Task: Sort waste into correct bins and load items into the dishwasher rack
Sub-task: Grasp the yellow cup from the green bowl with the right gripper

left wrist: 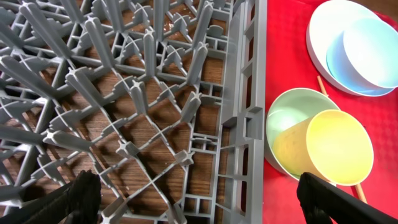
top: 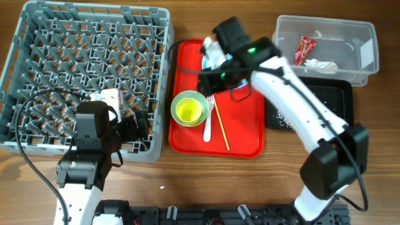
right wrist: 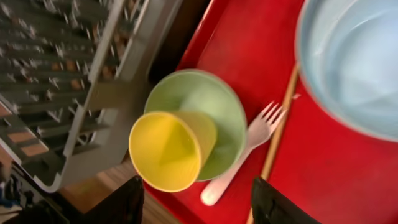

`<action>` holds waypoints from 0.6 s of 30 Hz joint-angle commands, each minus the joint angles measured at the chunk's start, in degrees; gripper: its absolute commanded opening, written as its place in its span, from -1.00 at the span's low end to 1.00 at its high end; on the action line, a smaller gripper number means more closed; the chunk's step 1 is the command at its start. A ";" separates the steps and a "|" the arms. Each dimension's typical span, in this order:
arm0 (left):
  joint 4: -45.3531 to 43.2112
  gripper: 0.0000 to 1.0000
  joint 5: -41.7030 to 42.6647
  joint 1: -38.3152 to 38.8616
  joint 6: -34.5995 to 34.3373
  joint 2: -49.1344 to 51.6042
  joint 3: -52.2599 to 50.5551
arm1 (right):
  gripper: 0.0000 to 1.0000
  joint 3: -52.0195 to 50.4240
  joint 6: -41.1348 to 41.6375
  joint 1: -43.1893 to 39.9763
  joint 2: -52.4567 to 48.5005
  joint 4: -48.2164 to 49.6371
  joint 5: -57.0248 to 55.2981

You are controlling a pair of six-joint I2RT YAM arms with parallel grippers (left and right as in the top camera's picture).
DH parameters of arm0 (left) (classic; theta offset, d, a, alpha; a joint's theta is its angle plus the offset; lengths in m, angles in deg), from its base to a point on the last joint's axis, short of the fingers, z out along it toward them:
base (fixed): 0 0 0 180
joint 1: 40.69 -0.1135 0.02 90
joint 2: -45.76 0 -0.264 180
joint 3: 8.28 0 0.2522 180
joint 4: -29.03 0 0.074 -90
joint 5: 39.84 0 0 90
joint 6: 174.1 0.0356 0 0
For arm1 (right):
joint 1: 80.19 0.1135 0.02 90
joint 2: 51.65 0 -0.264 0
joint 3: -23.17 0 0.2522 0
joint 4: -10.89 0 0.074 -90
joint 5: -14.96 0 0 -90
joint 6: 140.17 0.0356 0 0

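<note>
The yellow cup is in the green bowl. My right gripper should go to it next and close on the cup's rim (top: 199,110) (right wrist: 199,154) beside the white fork.
A small yellow-green cup (top: 189,110) lies tilted in a green bowl (top: 179,99) on the red serving tray. A white fork (top: 209,122) and a wooden chopstick (top: 222,128) lie beside them. A pale blue plate with a bowl in it (left wrist: 364,46) sits at the tray's far end, mostly under my right arm in the overhead view. My right gripper (right wrist: 199,208) is open and empty above the cup (right wrist: 168,149) and fork (right wrist: 249,140). My left gripper (left wrist: 205,205) is open and empty over the grey dishwasher rack's (top: 37,37) front right corner. The red wrapper (top: 305,49) and white napkin (top: 322,64) lie in the clear tub (top: 350,26).
The red serving tray (top: 244,125) lies between the rack and the bins. The black tray (top: 334,94) holds beige crumbs (top: 281,119) at its left end. The rack's rim (left wrist: 245,93) stands close to the red tray's left edge.
</note>
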 commanded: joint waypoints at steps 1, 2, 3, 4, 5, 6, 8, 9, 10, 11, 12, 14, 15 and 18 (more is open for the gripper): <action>0.00 1.00 0.70 -0.26 -0.52 0.00 1.05 | 0.11 -3.04 6.47 2.73 -3.06 0.15 -4.57; 0.02 1.00 0.72 -0.26 -0.52 0.00 1.05 | 0.11 -3.54 6.80 3.17 -3.45 0.48 -4.61; 0.02 1.00 0.70 -0.26 -0.52 0.00 1.05 | 0.10 -4.09 6.97 3.50 -4.13 1.01 -4.59; 0.00 1.00 0.70 -0.26 -0.50 0.00 1.05 | 0.10 -4.59 7.45 3.72 -4.35 1.36 -4.66; 0.00 1.00 0.72 -0.26 -0.52 0.00 1.05 | 0.09 -5.11 8.15 3.82 -4.92 1.88 -4.63; 0.02 1.00 0.70 -0.26 -0.52 0.00 1.05 | 0.03 -5.57 8.85 3.93 -5.18 2.36 -4.59; 0.02 1.00 0.72 -0.26 -0.52 0.00 1.05 | -0.05 -6.25 9.70 4.07 -6.08 3.45 -4.39; 0.00 1.00 0.72 -0.26 -0.52 0.00 1.05 | -0.10 -6.38 9.86 4.07 -6.69 3.78 -4.35; 0.00 1.00 0.70 -0.26 -0.52 0.00 1.05 | -0.14 -6.38 9.92 4.15 -7.08 3.98 -4.33; 0.00 1.00 0.72 -0.26 -0.52 0.00 1.05 | -0.18 -6.38 9.92 4.39 -7.74 4.26 -4.33; 0.02 1.00 0.72 -0.26 -0.52 0.00 1.05 | -0.21 -6.40 9.92 4.57 -7.87 4.33 -4.35; 0.00 1.00 0.72 -0.26 -0.52 0.00 1.05 | -0.31 -6.40 9.92 4.90 -8.52 4.63 -4.35; 0.02 1.00 0.72 -0.26 -0.52 0.00 1.05 | -0.37 -6.40 9.94 5.03 -8.70 4.68 -4.33; 0.02 1.00 0.72 -0.26 -0.52 0.00 1.05 | -0.57 -6.40 10.84 5.70 -9.11 5.07 -4.37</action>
